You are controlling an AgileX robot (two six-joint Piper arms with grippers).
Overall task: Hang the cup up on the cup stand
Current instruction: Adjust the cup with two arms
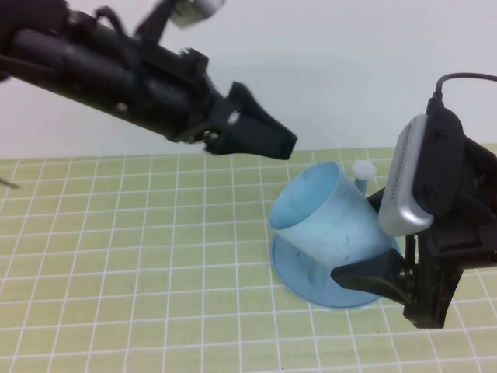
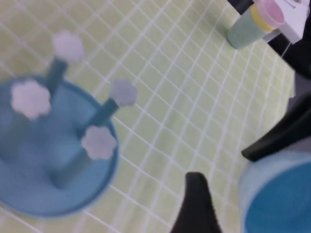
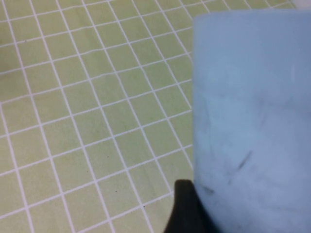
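Note:
The cup's opening faces up over the cup stand. Next, my left gripper takes the cup's rim (image 1: pixel 276 230) to free my right gripper for a new hold.
The cup (image 1: pixel 330 217) is light blue and tilted, with its mouth facing up and to the left. It hangs just over the cup stand (image 1: pixel 311 286), whose blue dish base and one white-capped post (image 1: pixel 363 169) show around it. My right gripper (image 1: pixel 363 256) is shut on the cup's lower wall, and its lower finger (image 1: pixel 365 281) lies under the cup. The cup fills the right part of the right wrist view (image 3: pixel 252 121). My left gripper (image 1: pixel 272 140) is open and empty, raised above and to the left of the cup's rim. The left wrist view shows the stand (image 2: pixel 53 160) with its four posts, and the cup's mouth (image 2: pixel 279 199).
Green gridded mat (image 1: pixel 116 256) covers the table, with a white wall behind. In the left wrist view a pale green tube with a yellow and pink top (image 2: pixel 250 24) stands far from the stand, beside a white object. My right arm's camera housing (image 1: pixel 415 179) sits over the stand's right side.

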